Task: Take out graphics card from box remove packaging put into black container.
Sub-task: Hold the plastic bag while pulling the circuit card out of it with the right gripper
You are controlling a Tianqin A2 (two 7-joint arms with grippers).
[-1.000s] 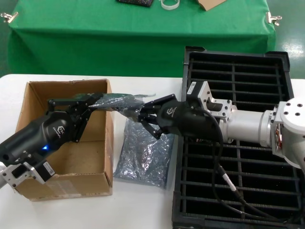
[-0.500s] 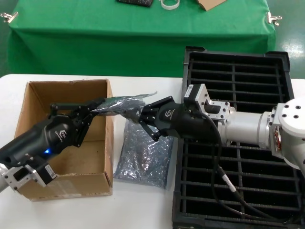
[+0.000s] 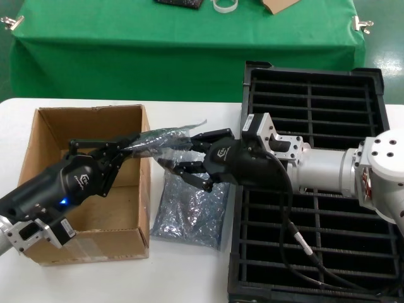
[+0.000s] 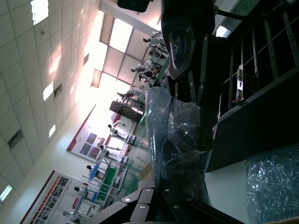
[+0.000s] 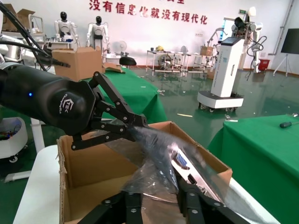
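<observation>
The silver bracket slants inside the bag beside my right gripper's fingers, so that gripper should take hold of the bracket itself (image 5: 181,160) before pulling the graphics card out.
The packaging (image 3: 161,140), a crinkly translucent bag, hangs in the air over the right wall of the brown box (image 3: 95,243). My left gripper (image 3: 129,149) is shut on the bag's left end; it also shows in the right wrist view (image 5: 138,124). My right gripper (image 3: 183,158) is at the bag's right end with its fingers spread to either side of the bag. The graphics card (image 5: 184,164) is inside the bag, with its silver bracket and blue port showing. The black container (image 3: 309,68) lies to the right, under my right arm.
A second crinkly grey-blue bag (image 3: 189,205) lies flat on the white table (image 3: 189,278) between the box and the container. A green-draped table (image 3: 189,44) stands behind with small items on it.
My right gripper's fingers have spread wider around the bag. My left gripper has shifted slightly down and right with the bag's end.
</observation>
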